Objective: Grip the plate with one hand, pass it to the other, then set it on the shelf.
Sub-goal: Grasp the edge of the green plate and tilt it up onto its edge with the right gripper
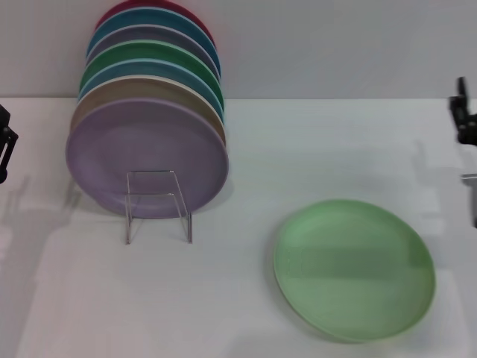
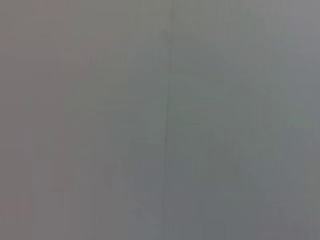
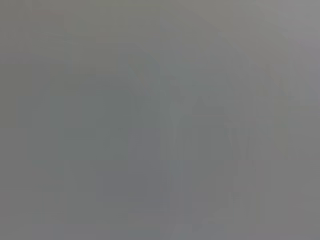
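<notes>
The light mint-green plate has a rim [image 1: 420, 240] that my right gripper should go to next, on the side away from the shelf, and close there.
The light mint-green plate [image 1: 354, 268] lies flat on the white table at the front right. The metal wire rack [image 1: 158, 205] stands at the left, with its bent front bracket toward me. My left gripper [image 1: 4, 145] shows only as a dark part at the far left edge, well away from the plate. My right gripper [image 1: 466, 123] shows only as a dark part at the far right edge, above and beyond the plate. Both wrist views show only plain grey.
A row of upright plates stands in the rack: a lilac purple plate [image 1: 147, 158] in front, then tan, blue, dark green, purple, blue and red ones behind. A grey wall runs along the back of the white table [image 1: 313, 149].
</notes>
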